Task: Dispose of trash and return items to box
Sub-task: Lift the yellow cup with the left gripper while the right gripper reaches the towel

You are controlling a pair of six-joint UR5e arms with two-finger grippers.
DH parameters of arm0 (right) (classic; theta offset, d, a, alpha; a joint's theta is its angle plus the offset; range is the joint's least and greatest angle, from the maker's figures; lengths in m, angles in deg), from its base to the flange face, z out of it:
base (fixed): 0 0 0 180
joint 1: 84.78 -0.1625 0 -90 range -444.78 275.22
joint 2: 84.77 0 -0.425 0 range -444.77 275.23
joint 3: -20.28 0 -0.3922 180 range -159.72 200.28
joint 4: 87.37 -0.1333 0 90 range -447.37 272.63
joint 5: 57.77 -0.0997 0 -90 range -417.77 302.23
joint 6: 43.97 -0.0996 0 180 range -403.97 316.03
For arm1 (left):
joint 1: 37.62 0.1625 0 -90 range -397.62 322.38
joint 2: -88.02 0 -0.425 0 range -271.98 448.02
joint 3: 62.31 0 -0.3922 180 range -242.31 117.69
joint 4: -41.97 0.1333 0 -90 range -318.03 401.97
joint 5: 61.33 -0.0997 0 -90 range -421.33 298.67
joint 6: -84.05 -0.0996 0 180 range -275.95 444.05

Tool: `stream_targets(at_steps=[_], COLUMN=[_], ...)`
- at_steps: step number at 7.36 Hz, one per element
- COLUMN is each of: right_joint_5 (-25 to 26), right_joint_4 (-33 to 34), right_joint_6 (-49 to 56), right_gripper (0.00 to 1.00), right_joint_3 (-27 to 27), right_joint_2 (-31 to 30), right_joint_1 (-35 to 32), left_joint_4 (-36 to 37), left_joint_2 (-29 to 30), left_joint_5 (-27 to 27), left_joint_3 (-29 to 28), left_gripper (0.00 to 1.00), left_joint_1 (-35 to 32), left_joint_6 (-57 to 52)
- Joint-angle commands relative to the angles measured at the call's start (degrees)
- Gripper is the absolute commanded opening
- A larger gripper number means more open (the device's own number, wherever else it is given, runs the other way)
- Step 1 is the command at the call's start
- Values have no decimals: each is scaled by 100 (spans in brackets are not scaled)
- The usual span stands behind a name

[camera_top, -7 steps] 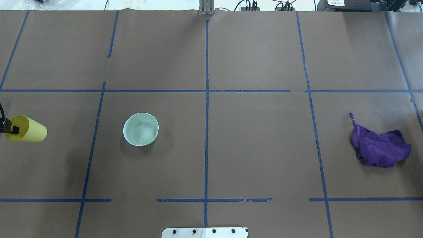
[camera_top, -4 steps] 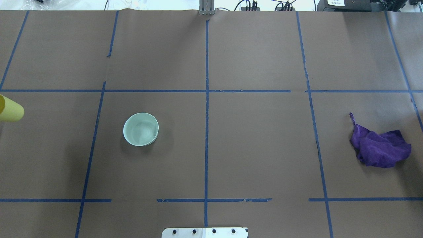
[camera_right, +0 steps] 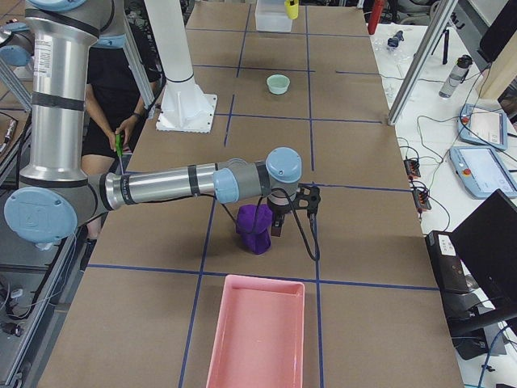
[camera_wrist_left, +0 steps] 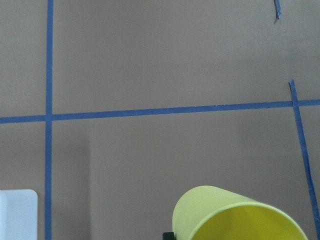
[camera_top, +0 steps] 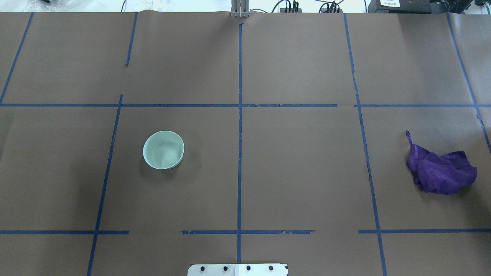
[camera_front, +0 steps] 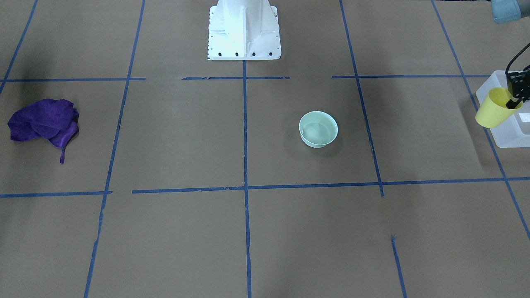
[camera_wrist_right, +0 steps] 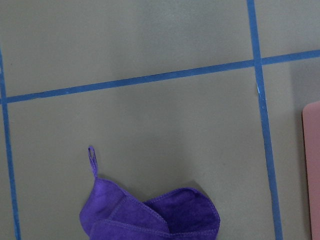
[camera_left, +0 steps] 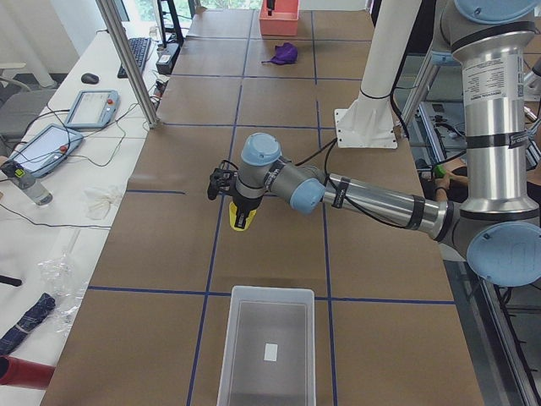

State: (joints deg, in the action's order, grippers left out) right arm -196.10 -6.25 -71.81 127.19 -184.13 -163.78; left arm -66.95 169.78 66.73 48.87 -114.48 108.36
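Observation:
Next, I close my right gripper on the purple cloth, at the cloth's edge (camera_front: 39, 106) opposite its thin loop.
My left gripper (camera_front: 514, 100) is shut on the rim of the yellow cup (camera_front: 493, 108) and holds it tilted in the air, at the near edge of the translucent box (camera_front: 508, 136). The cup (camera_wrist_left: 235, 216) fills the bottom of the left wrist view, with a box corner (camera_wrist_left: 17, 214) at lower left. In the exterior left view the cup (camera_left: 241, 217) hangs short of the box (camera_left: 233, 338). The mint-green bowl (camera_top: 163, 149) stands upright on the table. My right gripper (camera_right: 279, 220) hovers by the purple cloth (camera_right: 257, 228). I cannot tell whether it is open.
The purple cloth (camera_top: 441, 170) lies crumpled at the table's right side. A pink tray (camera_right: 218, 347) stands at the right end of the table, its edge in the right wrist view (camera_wrist_right: 312, 170). The white robot base (camera_front: 243, 29) stands mid-table.
The yellow cup and my left gripper have moved left and away, out of the overhead view. The bowl and the purple cloth have not moved.

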Motion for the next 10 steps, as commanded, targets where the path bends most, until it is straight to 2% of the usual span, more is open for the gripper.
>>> stream_targets(at_steps=[1,2,4,6,7,8,10], right_joint_5=[585,744,920,1394,1649,1799,1862], right_joint_4=[-1601,-2017,-2843,-4168,-4323,-4315,-4315], right_joint_6=[-1420,-1679,-2617,-3566,-4006,-4019,-4028], right_gripper=[100,100,100,100,100,100,100], right_joint_3=[-4,-30,-144,-731,-734,-751,-804], right_joint_2=[-661,-890,-1095,-1104,-1069,-1077,-1156], right_joint_1=[760,964,1455,2140,2526,2783,3083], left_joint_4=[20,246,1045,1101,1092,1101,1101], left_joint_2=[7,67,576,613,648,666,727], left_joint_5=[8,8,-18,-45,-36,-45,-45], left_joint_3=[-18,-9,-26,-131,-236,-272,-360], left_gripper=[0,0,0,0,0,0,0], left_joint_1=[-170,-354,-776,-935,-1049,-1059,-1094], left_joint_6=[-294,-539,-1259,-1542,-1726,-1754,-1754])
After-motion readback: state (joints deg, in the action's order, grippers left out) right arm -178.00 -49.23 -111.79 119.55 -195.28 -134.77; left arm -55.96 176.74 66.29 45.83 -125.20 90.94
